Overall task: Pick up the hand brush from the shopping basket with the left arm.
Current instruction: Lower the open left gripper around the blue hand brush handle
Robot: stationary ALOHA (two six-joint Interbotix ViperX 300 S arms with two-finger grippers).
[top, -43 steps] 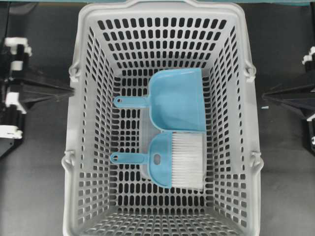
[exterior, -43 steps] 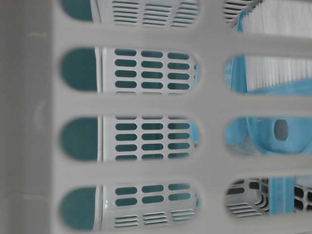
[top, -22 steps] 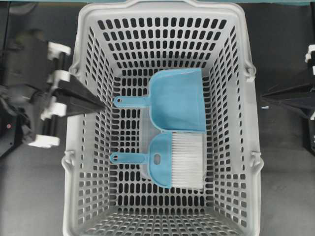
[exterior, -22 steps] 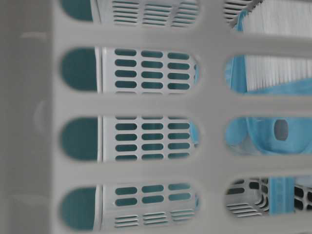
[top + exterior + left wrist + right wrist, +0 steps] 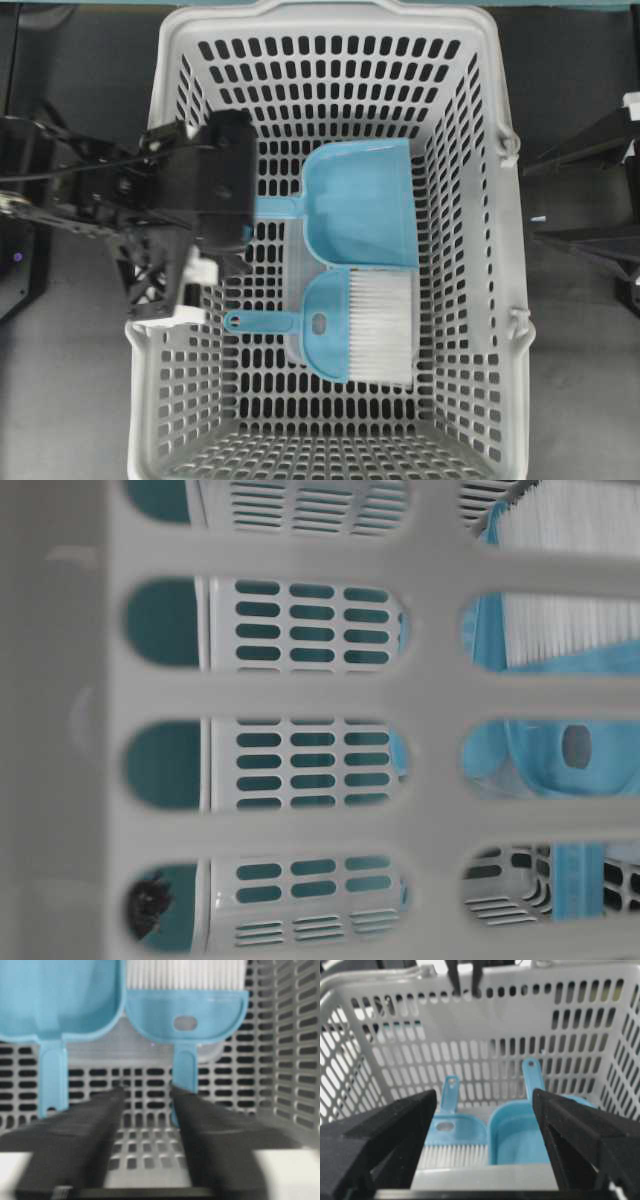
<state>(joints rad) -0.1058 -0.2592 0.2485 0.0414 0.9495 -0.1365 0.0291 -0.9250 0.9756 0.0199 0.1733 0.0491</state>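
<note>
The hand brush has a blue head that holds the white bristles. My left gripper needs to next move to the hand brush's handle (image 5: pixel 279 321) (image 5: pixel 185 1069) near that head and close there.
The light-blue hand brush (image 5: pixel 350 330) lies flat on the floor of the grey shopping basket (image 5: pixel 150 380), white bristles to the right and thin handle pointing left. My left gripper (image 5: pixel 228 245) hangs inside the basket by its left wall, open and empty. In the left wrist view the gripper (image 5: pixel 145 1092) is just short of the brush (image 5: pixel 186 1010), and its right fingertip overlaps the end of the brush handle. My right gripper (image 5: pixel 530 200) is open and empty outside the basket's right wall. It looks over the rim at the brush (image 5: pixel 452 1135).
A bristle-less light-blue dustpan (image 5: pixel 360 205) lies beside the brush, its handle also pointing left; it also shows in the left wrist view (image 5: pixel 60 995). The basket's lattice walls (image 5: pixel 300 690) enclose both. A dark part of the left arm (image 5: pixel 150 905) shows through one slot.
My left arm has swung from outside the basket's left side over the wall and into the basket. My right gripper's fingers have spread apart. Brush and dustpan have not moved.
</note>
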